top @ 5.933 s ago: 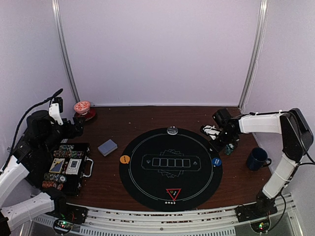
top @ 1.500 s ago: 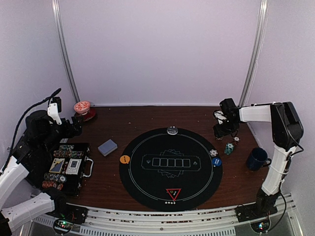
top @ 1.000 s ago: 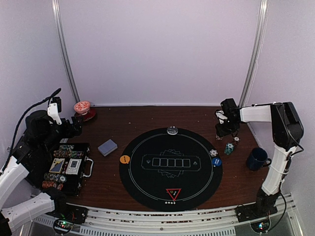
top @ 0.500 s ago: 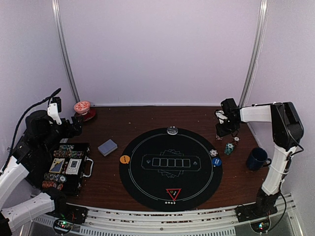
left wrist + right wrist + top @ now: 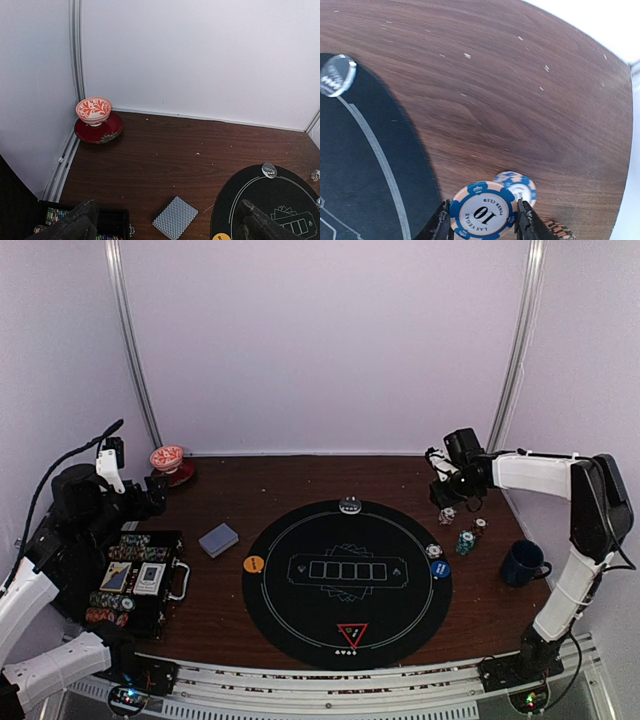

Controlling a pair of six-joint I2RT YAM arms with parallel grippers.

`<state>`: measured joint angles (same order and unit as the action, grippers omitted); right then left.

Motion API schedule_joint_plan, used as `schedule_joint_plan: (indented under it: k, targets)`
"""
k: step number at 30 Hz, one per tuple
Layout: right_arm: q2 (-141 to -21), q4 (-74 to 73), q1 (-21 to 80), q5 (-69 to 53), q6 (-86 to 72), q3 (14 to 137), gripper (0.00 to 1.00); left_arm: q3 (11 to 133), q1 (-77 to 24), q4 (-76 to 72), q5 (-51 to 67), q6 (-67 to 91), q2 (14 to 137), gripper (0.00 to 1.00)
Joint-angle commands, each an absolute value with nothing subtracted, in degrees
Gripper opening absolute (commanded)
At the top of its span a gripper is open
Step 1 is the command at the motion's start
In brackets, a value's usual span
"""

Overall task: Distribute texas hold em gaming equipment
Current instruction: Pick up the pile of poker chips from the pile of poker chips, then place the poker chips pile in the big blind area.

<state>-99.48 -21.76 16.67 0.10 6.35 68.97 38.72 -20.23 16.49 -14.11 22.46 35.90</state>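
Next, my right gripper lets go of the blue-and-peach poker chip on the mat (image 5: 256,582), against the near side of the orange button.
My right gripper (image 5: 482,220) is shut on a blue-and-peach poker chip (image 5: 483,210) marked 10, held just above the wooden table. A second blue chip (image 5: 521,186) lies flat on the wood right behind it. In the top view the right gripper (image 5: 446,500) hangs just off the black round mat's (image 5: 300,615) back right edge. A short chip stack (image 5: 465,540) and loose chips (image 5: 434,551) sit nearby. The card deck (image 5: 218,539) lies left of the mat. An orange button (image 5: 253,564), a blue button (image 5: 439,568) and a red triangle marker (image 5: 352,633) rest on the mat. My left gripper (image 5: 167,225) is open to the left of the deck (image 5: 175,218), up by the case.
An open black case (image 5: 172,558) of chips and cards sits at the left. The dark blue mug (image 5: 522,562) stands at the right, the red-and-white cup on its saucer (image 5: 168,462) at the back left. A clear round disc (image 5: 349,505) lies on the mat's far edge.
The right gripper has closed on the 10 chip and shifted slightly left and back, its arm stretching out. The left arm has not moved.
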Motion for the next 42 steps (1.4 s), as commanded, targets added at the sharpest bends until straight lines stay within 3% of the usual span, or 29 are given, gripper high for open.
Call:
schedule_joint_plan:
  k: [1,9,23,32,42]
  targets:
    - [-95.73,-22.23,21.74,-1.36,8.73,70.21,0.28,38.32,-19.41,13.97,-13.87,22.93,35.84,0.98]
    - [-96.33,-25.48,40.62,-4.74,14.65,76.76,0.28,38.17,-18.51,13.84,-14.48,22.95,35.89,0.98]
    - [-118.89,-28.78,63.31,-2.55,15.61,95.87,0.29,38.06,-17.32,13.54,-14.50,23.03,35.28,0.98]
    - [-135.12,-33.02,66.90,2.04,10.18,113.66,0.29,38.06,-17.13,13.53,-14.37,23.03,34.89,0.98]
    - [-142.22,-34.24,67.73,3.25,8.81,121.22,0.30,38.16,-17.05,13.53,-13.74,23.12,35.27,0.98]
